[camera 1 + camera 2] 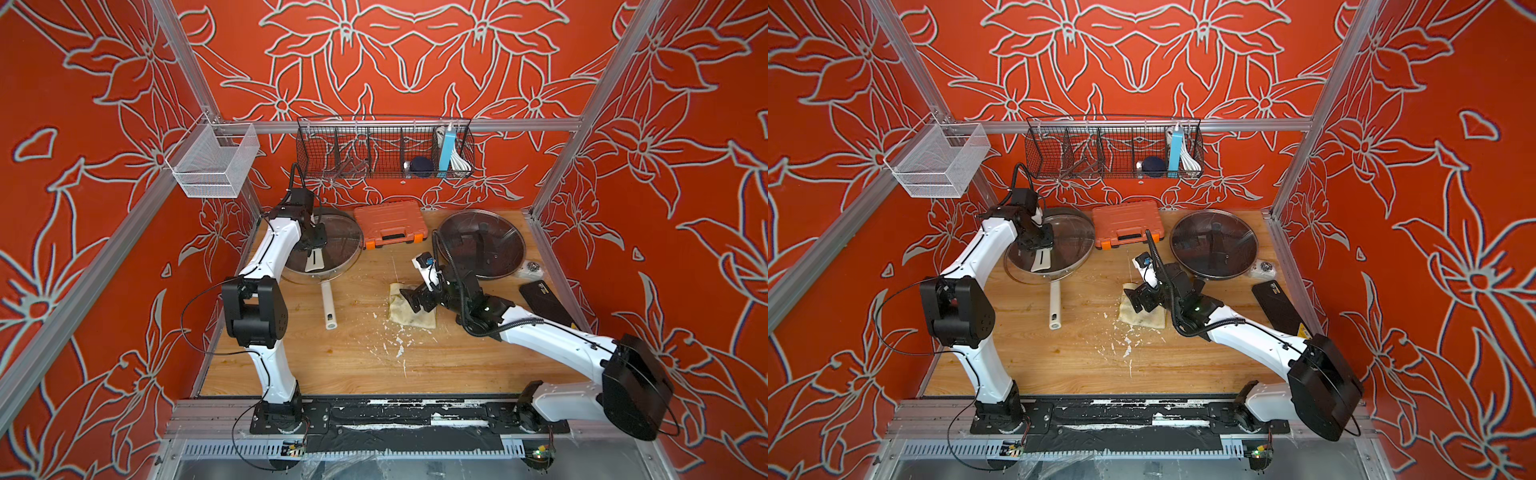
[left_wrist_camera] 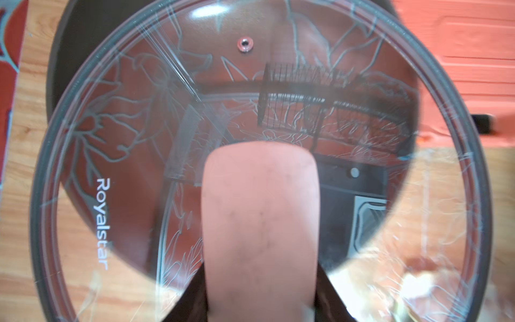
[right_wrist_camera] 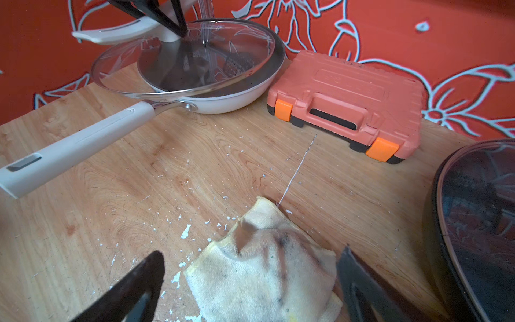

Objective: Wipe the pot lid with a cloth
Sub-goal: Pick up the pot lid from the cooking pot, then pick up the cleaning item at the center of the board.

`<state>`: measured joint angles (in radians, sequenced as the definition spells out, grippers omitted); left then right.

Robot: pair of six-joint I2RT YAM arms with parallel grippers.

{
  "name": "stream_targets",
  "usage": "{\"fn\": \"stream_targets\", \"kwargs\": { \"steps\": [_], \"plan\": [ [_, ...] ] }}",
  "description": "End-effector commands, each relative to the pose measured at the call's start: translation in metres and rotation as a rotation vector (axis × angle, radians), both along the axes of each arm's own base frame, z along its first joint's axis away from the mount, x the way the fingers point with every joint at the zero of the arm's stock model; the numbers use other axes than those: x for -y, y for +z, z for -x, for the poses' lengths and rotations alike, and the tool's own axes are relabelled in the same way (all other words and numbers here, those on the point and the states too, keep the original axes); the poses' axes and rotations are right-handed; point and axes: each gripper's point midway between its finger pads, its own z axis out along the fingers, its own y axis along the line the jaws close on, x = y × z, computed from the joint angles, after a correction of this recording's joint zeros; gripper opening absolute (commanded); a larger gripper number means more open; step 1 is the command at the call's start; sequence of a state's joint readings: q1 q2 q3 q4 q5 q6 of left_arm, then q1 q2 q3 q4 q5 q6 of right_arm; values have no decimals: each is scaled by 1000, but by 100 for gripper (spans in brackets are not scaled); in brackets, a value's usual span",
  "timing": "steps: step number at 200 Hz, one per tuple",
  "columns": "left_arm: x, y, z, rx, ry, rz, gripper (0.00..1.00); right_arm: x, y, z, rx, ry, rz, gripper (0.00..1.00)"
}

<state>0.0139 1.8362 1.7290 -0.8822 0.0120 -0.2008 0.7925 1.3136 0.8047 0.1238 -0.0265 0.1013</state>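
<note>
I need to close my right gripper on the near part of the cream cloth (image 1: 423, 312) (image 3: 273, 301), so the far part stays loose to wipe the pot lid.
The pot lid (image 1: 336, 243) (image 1: 1069, 243) (image 2: 133, 133) is clear glass with a white handle (image 2: 259, 217). It hangs tilted over a white pan (image 3: 223, 104) at the back left. My left gripper (image 1: 313, 245) (image 1: 1040, 245) (image 2: 259, 306) is shut on that handle, with a dark finger on each side. The cloth (image 1: 413, 313) (image 1: 1144, 319) (image 3: 262, 276), cream with dark stains, lies crumpled on the wooden table near the middle. My right gripper (image 1: 411, 297) (image 1: 1136, 297) (image 3: 252, 255) hovers just over it, open, its fingers either side of the cloth and holding nothing.
An orange tool case (image 1: 392, 224) lies at the back centre. A dark pan under a second glass lid (image 1: 482, 245) sits at the back right, a flat black box (image 1: 544, 297) beside it. The white pan's handle (image 1: 329, 307) points forward. White flakes (image 1: 399, 345) litter the table.
</note>
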Motion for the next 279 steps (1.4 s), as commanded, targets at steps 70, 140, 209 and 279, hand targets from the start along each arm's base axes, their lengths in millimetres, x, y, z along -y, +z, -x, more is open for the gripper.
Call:
{"fn": "stream_targets", "kwargs": {
  "steps": [70, 140, 209, 279],
  "plan": [
    [43, 133, 20, 407, -57, 306, 0, 33, -9, 2, -26, -106, 98, 98],
    [96, 168, 61, 439, -193, 683, 0, 51, -51, 31, -280, -115, 235, 96],
    [125, 199, 80, 444, -283, 975, 0, 21, -97, 16, -414, -104, 303, 92],
    [127, 199, 82, 440, -283, 1001, 0, 7, -143, -7, -475, -151, 390, 75]
  ]
}}
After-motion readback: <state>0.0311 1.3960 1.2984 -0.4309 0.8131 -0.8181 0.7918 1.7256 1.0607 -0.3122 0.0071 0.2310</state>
